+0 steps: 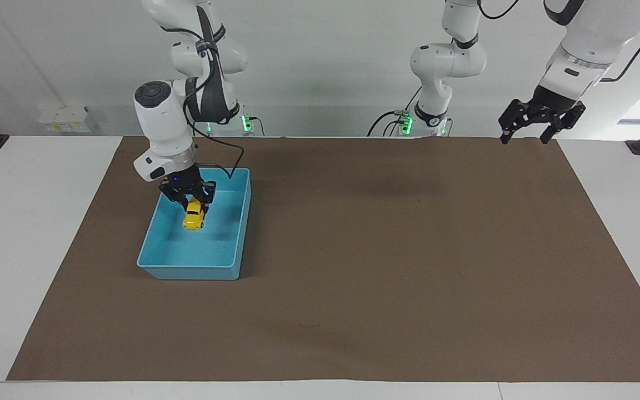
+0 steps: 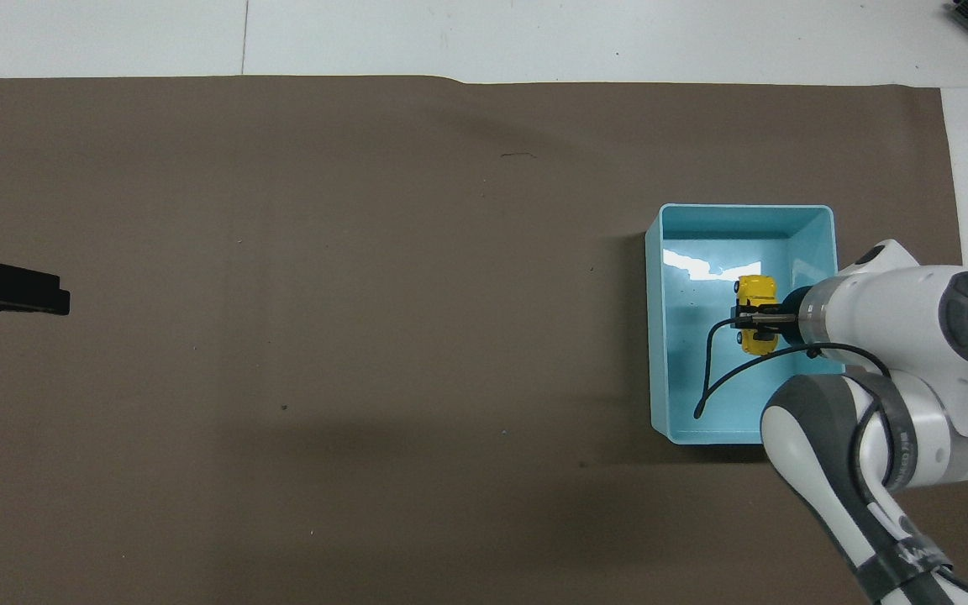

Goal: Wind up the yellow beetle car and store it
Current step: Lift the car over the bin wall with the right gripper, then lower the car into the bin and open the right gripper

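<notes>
Next, my right gripper releases the yellow beetle car on the bin's bottom [image 2: 710,349] near the side of the bin that faces my left gripper.
The yellow beetle car [image 1: 194,216] hangs about level in my right gripper [image 1: 191,202], which is shut on it over the open blue bin [image 1: 188,273], well above the bin's floor. In the overhead view the car [image 2: 756,291] shows under the right gripper [image 2: 754,319], over the middle of the bin [image 2: 656,353]. The car does not touch the floor. My left gripper [image 1: 539,123] waits open and empty, raised over the mat's corner near its own base; its tip shows at the edge of the overhead view [image 2: 9,290].
A brown mat [image 1: 386,266] covers most of the white table. The bin stands on it toward the right arm's end. A black cable [image 2: 707,378] from the right wrist loops into the bin.
</notes>
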Action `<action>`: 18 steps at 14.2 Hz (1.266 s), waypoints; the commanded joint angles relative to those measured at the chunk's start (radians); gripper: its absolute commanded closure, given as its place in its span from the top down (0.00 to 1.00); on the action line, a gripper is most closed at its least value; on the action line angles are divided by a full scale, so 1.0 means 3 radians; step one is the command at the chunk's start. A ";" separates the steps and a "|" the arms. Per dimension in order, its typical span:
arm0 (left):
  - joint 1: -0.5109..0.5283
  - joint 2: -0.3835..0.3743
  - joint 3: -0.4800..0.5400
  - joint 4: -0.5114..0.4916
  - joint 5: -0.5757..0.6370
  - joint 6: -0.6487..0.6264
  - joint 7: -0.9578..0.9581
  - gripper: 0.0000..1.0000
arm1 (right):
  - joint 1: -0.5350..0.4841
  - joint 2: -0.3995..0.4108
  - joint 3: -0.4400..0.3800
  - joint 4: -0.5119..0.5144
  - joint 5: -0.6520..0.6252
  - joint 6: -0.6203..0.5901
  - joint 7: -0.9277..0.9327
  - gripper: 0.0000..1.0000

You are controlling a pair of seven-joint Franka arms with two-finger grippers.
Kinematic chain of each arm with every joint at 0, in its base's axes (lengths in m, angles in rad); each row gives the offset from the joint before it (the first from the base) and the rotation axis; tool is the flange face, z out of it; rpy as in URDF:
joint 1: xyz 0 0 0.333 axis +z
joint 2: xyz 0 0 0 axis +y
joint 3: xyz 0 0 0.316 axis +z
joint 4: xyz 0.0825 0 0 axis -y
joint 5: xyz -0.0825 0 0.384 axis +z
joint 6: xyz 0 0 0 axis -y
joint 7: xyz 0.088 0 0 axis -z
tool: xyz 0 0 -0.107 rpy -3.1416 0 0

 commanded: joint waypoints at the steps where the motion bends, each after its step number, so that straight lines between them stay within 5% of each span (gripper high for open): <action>1: 0.0059 -0.0028 -0.0042 0.0023 0.0038 -0.0072 0.0016 1.00 | 0.0023 -0.0080 0.0017 -0.0404 0.0088 0.0454 -0.0138 0.00; 6: 0.0059 -0.0028 -0.0042 0.0023 0.0038 -0.0072 0.0016 1.00 | 0.0059 0.0048 0.0012 -0.0808 0.0088 0.1115 -0.0169 0.00; 12: 0.0059 -0.0028 -0.0042 0.0023 0.0038 -0.0072 0.0016 1.00 | 0.0079 0.0130 0.0012 -0.0881 0.0088 0.1289 -0.0255 0.00; 14: 0.0059 -0.0028 -0.0042 0.0028 0.0038 -0.0072 0.0016 1.00 | 0.0064 0.0140 0.0012 -0.0850 0.0088 0.1274 -0.0235 0.42; 15: 0.0059 -0.0028 -0.0042 0.0028 0.0038 -0.0072 0.0016 1.00 | 0.0038 0.0140 0.0012 -0.0845 0.0088 0.1269 -0.0261 0.99; 18: 0.0059 -0.0028 -0.0042 0.0023 0.0038 -0.0072 0.0016 1.00 | 0.0028 0.0135 0.0006 -0.0794 0.0093 0.1238 -0.0256 1.00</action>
